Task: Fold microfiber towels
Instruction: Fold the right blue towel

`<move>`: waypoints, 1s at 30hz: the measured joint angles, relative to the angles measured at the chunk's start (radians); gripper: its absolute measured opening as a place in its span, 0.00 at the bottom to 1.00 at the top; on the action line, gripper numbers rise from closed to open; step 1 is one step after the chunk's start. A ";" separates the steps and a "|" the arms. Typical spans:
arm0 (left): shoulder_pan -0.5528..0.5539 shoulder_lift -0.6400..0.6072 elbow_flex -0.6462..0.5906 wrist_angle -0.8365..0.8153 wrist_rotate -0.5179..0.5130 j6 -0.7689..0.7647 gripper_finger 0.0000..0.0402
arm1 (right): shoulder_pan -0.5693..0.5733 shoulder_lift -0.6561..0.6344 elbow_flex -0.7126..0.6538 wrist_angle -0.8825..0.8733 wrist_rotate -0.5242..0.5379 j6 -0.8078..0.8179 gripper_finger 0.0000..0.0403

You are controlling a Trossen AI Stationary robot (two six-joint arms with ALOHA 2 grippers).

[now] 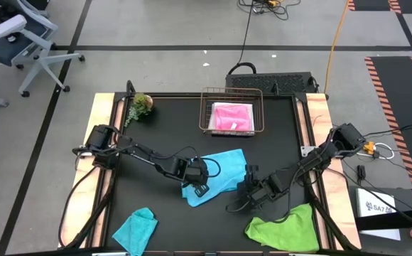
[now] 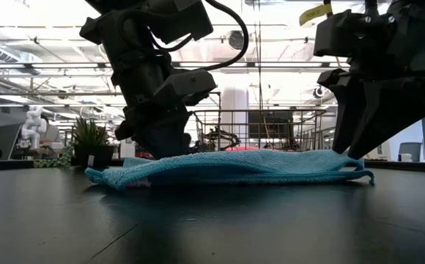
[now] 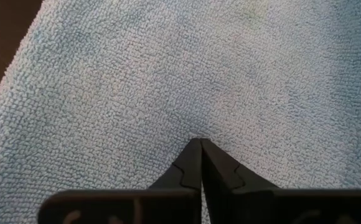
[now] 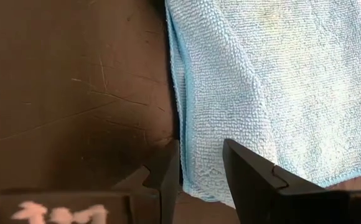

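Note:
Next, my right gripper pinches the towel's corner (image 4: 196,188) and pulls it flat while my left gripper pins it, because the sky blue towel has a fold along its doubled edge.
The sky blue towel (image 1: 220,171) lies folded over and flat on the black table (image 1: 156,128), near its middle; it also shows in the low view (image 2: 234,167). My left gripper (image 1: 199,179) is shut, its tips down on the towel's left part (image 3: 200,142). My right gripper (image 1: 251,186) is open at the towel's right near corner; its fingers stand on either side of the towel's doubled edge (image 4: 190,149). The hot pink towel (image 1: 233,116) lies in a wire basket. The teal towel (image 1: 136,227) and lime green towel (image 1: 284,227) lie crumpled near the front edge. The white towel lies in the wire basket, under the hot pink towel. My left gripper presses its shut fingertips (image 3: 196,155) down on the sky blue towel's upper face (image 3: 199,127), well in from its edges. The fingers come from above, slanting down. The towel lies flat on the table under them. My right gripper: I cannot tell whether its fingers touch the towel.
A wire basket (image 1: 207,99) stands at the table's far middle. A small green plant (image 1: 141,107) sits at the far left. Wooden rails (image 1: 101,121) run along the table's left and right sides. An office chair (image 1: 21,35) stands on the floor beyond.

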 joint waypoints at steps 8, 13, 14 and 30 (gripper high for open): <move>0.000 0.000 0.000 0.000 0.000 0.000 0.01 | -0.002 0.001 0.000 0.000 0.027 -0.009 0.29; 0.000 0.000 0.000 0.000 0.000 0.001 0.02 | -0.002 0.001 0.000 0.000 0.024 0.007 0.29; 0.000 0.000 0.000 0.000 0.000 0.001 0.02 | -0.002 0.001 0.000 0.000 0.024 0.019 0.29; -0.001 0.000 0.000 0.000 0.000 0.009 0.02 | -0.001 0.001 -0.036 0.060 0.024 0.067 0.28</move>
